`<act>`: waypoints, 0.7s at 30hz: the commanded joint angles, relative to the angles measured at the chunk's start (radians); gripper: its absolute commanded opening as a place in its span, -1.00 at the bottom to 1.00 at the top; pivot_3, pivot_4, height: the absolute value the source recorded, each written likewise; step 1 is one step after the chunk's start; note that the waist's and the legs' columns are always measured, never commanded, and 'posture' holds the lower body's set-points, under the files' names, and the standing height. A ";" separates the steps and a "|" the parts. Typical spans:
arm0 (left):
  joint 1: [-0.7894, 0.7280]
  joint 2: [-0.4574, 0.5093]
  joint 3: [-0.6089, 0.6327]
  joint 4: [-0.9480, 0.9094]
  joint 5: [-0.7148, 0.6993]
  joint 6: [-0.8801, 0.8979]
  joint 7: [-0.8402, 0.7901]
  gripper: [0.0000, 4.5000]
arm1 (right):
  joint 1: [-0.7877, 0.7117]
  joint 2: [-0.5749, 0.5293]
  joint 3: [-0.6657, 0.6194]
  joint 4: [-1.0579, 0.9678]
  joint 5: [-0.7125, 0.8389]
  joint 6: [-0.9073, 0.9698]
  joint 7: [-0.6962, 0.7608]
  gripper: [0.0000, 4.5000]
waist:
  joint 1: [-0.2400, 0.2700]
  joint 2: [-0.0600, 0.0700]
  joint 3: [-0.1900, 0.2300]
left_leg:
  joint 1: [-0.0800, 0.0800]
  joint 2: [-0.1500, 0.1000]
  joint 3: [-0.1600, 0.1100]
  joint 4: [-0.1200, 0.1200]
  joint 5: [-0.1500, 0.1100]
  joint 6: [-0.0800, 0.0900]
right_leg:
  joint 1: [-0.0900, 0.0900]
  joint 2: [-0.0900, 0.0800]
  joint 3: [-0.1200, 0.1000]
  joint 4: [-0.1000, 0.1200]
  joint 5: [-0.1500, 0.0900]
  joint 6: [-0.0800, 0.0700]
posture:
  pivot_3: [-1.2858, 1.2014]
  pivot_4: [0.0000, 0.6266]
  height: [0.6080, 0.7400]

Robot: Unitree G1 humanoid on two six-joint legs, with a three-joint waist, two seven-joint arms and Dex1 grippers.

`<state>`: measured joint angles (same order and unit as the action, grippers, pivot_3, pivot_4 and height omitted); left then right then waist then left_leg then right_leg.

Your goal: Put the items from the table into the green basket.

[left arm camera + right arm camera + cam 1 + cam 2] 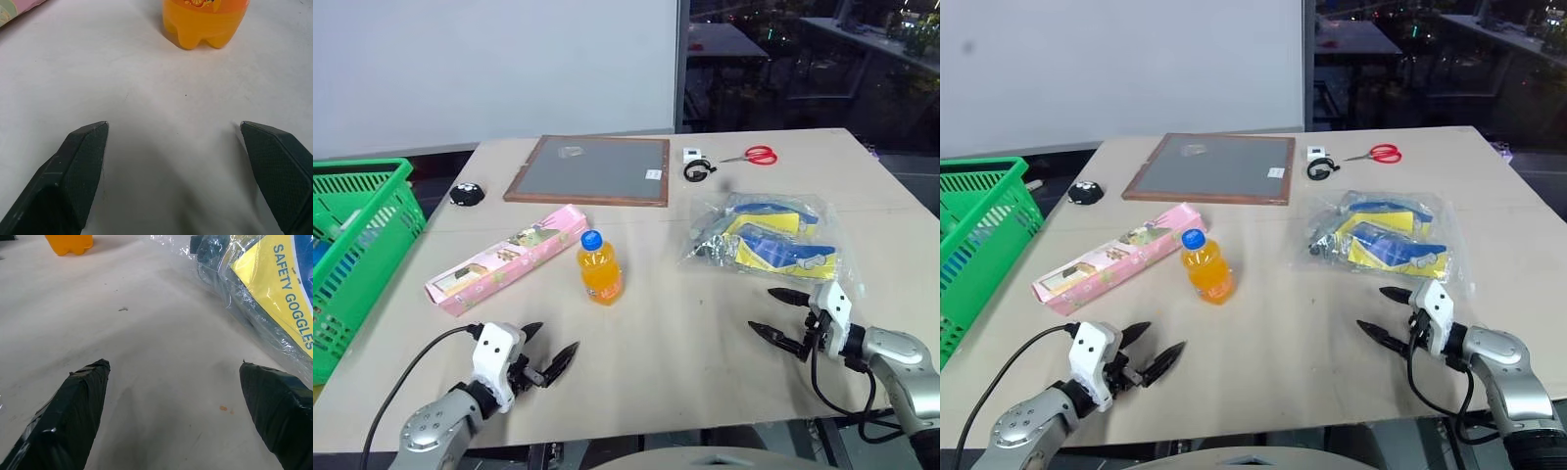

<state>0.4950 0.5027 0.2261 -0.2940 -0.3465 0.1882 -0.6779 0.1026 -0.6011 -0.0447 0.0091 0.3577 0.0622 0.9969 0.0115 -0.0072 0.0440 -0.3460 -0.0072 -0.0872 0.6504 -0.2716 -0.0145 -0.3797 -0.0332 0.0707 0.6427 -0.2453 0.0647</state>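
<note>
The narrow middle [601, 275] of the orange drink bottle, just below the bottle's rounded top, will be gripped by my left gripper as it closes.
An orange drink bottle [599, 266] with a blue cap stands upright mid-table. Just to its left lies the long pink box [506, 258], flat and slanted. To the right rests the clear crinkly bag [766, 235] of blue-and-yellow packets. The green basket [354, 247] stands off the table's left edge. My left gripper [548, 347] hovers open near the front edge, in front of the bottle [204, 22], nothing between its fingers. On the right, my right gripper [772, 311] is open too, just in front of the bag [254, 289]. Both are empty.
A wood-framed grey board [591, 169] lies at the back of the table [675, 343]. Red-handled scissors [754, 155] and a small white-and-black item [696, 166] lie behind the bag. A black round object [466, 194] sits at the back left. A cable trails from each wrist.
</note>
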 commanded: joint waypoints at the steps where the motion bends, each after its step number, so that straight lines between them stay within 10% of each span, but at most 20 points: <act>1: 0.028 0.009 0.026 -0.032 -0.006 -0.023 -0.013 0.98 | -0.005 0.011 -0.002 -0.063 0.014 0.003 -0.008 1.00 | 0.000 0.000 0.000 | 0.000 0.000 0.000 0.000 0.000 0.000 | 0.000 0.000 0.000 0.000 0.000 0.000 | 0.09 -1.00 1.00; 21: 0.065 0.062 0.130 -0.253 -0.211 0.032 -0.095 0.98 | -0.138 0.019 0.025 -0.018 -0.258 -0.197 -0.228 1.00 | 0.002 -0.003 0.010 | 0.000 0.001 0.000 -0.001 0.000 0.000 | -0.001 0.000 0.000 0.000 0.000 0.000 | 0.11 -0.99 1.00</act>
<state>0.5678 0.5418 0.3220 -0.4885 -0.5257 0.2135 -0.7587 0.0025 -0.5680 -0.0098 -0.0105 0.1552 -0.0731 0.8196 0.0137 -0.0106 0.0543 -0.3464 -0.0066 -0.0867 0.6495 -0.2717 -0.0146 -0.3803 -0.0333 0.0711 0.6422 -0.2454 0.0647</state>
